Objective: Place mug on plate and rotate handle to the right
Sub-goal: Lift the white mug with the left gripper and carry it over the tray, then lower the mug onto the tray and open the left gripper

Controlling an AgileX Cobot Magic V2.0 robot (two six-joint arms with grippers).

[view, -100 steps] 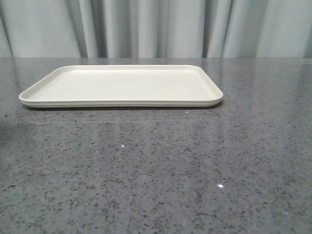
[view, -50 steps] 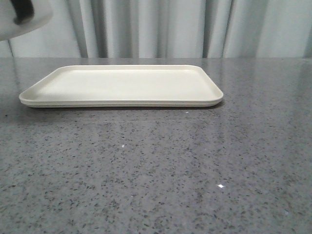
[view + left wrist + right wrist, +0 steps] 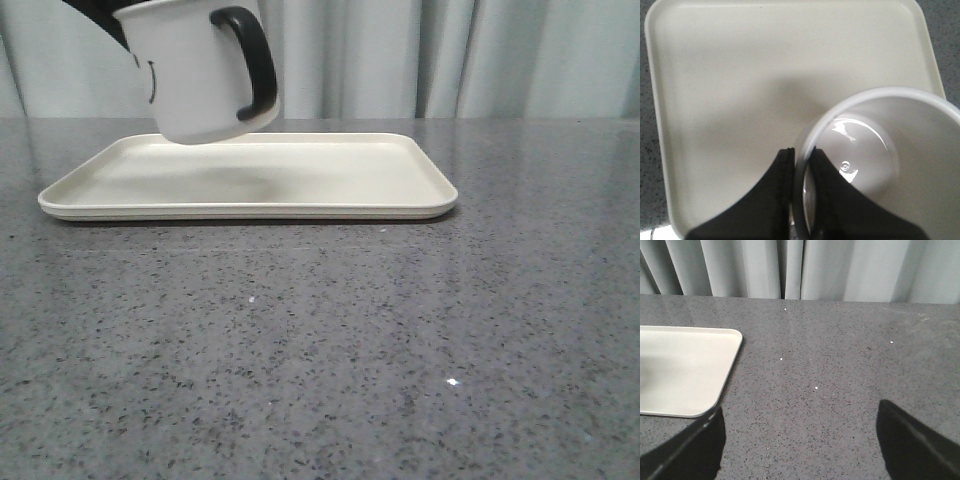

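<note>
Next, I let go of the white mug with my left gripper on the cream plate, midway (image 3: pixel 269 190) along the plate's front edge.
The white mug (image 3: pixel 195 70) hangs tilted in the air above the left half of the cream plate (image 3: pixel 330 175), casting a shadow on it. Part of its black face print shows on the left side, and its black handle (image 3: pixel 252 60) points right, toward the front. My left gripper (image 3: pixel 801 157) is shut on the mug's rim (image 3: pixel 805 145), one finger (image 3: pixel 832 195) inside the cup and one outside. The plate (image 3: pixel 715 75) lies below in that view. My right gripper (image 3: pixel 799 425) is open over bare table, right of the plate's corner (image 3: pixel 725 365).
The grey speckled table (image 3: pixel 330 350) stretches in front of and to the right of the plate. Pale curtains (image 3: pixel 420 55) hang behind the table's far edge.
The mug has come in from the upper left, carried rightward and down, and now hangs over the plate's left half. The plate has not moved.
</note>
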